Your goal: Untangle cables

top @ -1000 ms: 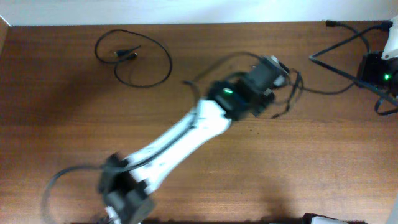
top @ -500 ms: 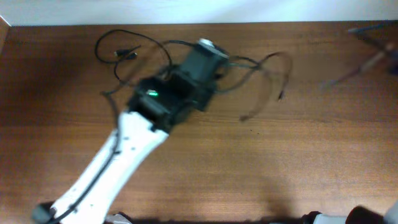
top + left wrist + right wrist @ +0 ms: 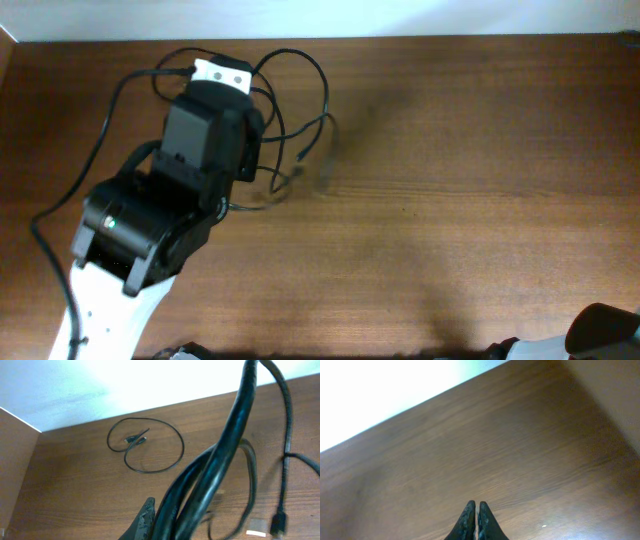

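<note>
Next, my left gripper lets go of the bunch of cables on the bare wood midway across the table's far half [image 3: 367, 155] [image 3: 257, 471].
My left gripper [image 3: 222, 75] is at the far left of the table, shut on a bunch of thin black cables [image 3: 300, 54] that trail to its right in loose loops. In the left wrist view the held strands [image 3: 235, 425] run up from the jaws [image 3: 165, 512]; only one finger shows. A small plug [image 3: 279, 522] hangs at the lower right. A separate looped cable [image 3: 182, 447] lies flat on the table ahead, its two plugs inside the loop. In the overhead view the arm hides most of it. My right gripper [image 3: 476, 510] is shut and empty over bare wood.
The wooden table's [image 3: 450, 200] far edge meets a white wall [image 3: 400, 15]. A side wall [image 3: 15, 460] borders the table's left edge. Part of the right arm [image 3: 605, 330] shows at the bottom right corner.
My left arm has swept from the table's middle right to the far left, dragging the cable bunch with it. The right arm has left the top right corner.
</note>
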